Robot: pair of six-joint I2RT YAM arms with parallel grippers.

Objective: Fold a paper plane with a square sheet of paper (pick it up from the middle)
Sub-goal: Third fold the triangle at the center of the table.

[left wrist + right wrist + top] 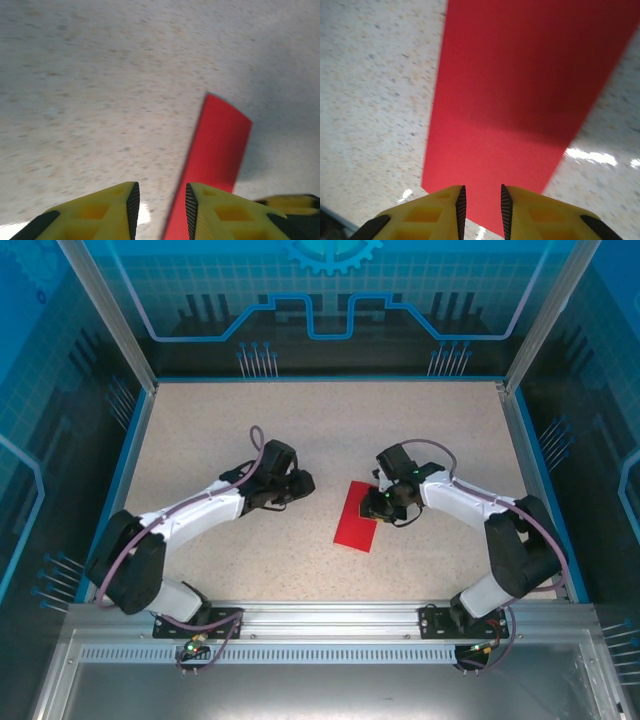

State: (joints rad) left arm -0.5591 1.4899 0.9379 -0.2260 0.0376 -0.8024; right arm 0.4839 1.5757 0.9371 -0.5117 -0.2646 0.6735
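My right gripper's fingers stand over the paper, so my left gripper needs to steady the paper while my right gripper takes the paper's long edge [562, 156].
The sheet of paper [357, 517] is bright red and lies flat on the speckled table as a narrow rectangle, between the two arms. My right gripper [386, 502] hovers over its upper right part. In the right wrist view the paper [520, 100] lies under the right gripper [481, 206], whose yellow fingers [440, 212] stand a little apart with nothing held. My left gripper [301, 482] is left of the paper and apart from it. In the left wrist view the left gripper [161, 202] is open and empty, and the paper [217, 145] runs beneath its right finger [220, 212].
The beige speckled table [330, 430] is bounded by a blue rim and metal frame posts [105, 315]. A metal rail [320, 618] carrying both arm bases runs along the near edge. Bare tabletop lies beyond the grippers toward the back wall.
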